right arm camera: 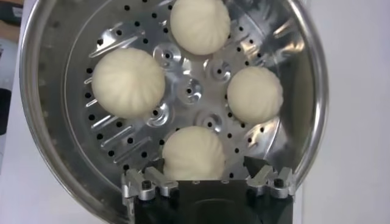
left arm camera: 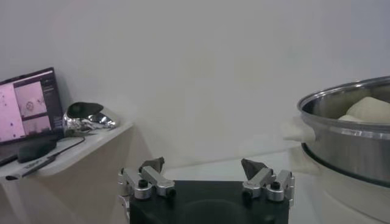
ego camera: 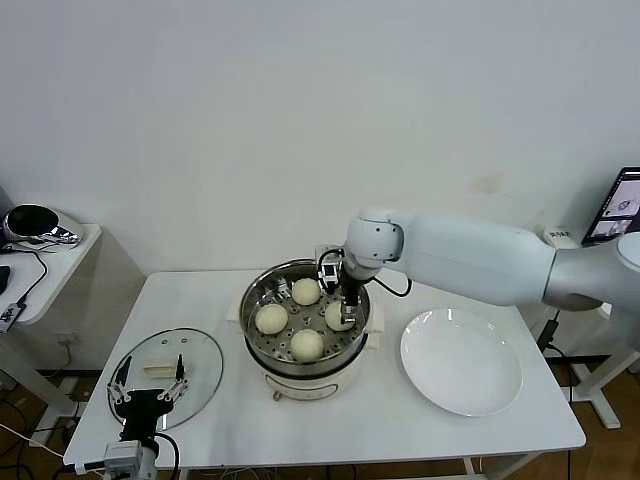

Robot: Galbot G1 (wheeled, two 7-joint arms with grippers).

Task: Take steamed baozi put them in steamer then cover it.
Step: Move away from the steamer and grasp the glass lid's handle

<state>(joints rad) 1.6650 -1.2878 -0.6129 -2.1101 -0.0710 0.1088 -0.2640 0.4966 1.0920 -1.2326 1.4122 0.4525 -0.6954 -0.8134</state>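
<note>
The baozi already sit in the steamer, so next I will use my left gripper to take hold of the handle's middle (ego camera: 161,369) on the glass cover.
Four cream-white baozi sit on the perforated tray of the steel steamer (ego camera: 262,350): far (ego camera: 306,291), left (ego camera: 271,318), near (ego camera: 307,343) and right (ego camera: 339,316). My right gripper (ego camera: 345,294) hangs open just above the right one. In the right wrist view it (right arm camera: 204,165) stands open with a finger on either side of the closest baozi (right arm camera: 194,152); three others (right arm camera: 128,82) lie beyond. The glass cover (ego camera: 200,365) lies flat on the table at front left. My left gripper (ego camera: 148,395) is open and empty at its near edge.
An empty white plate (ego camera: 461,360) lies right of the steamer. The left wrist view shows the steamer's wall (left arm camera: 347,140) close by and a side table with a laptop (left arm camera: 27,103). A low side table (ego camera: 40,250) stands far left.
</note>
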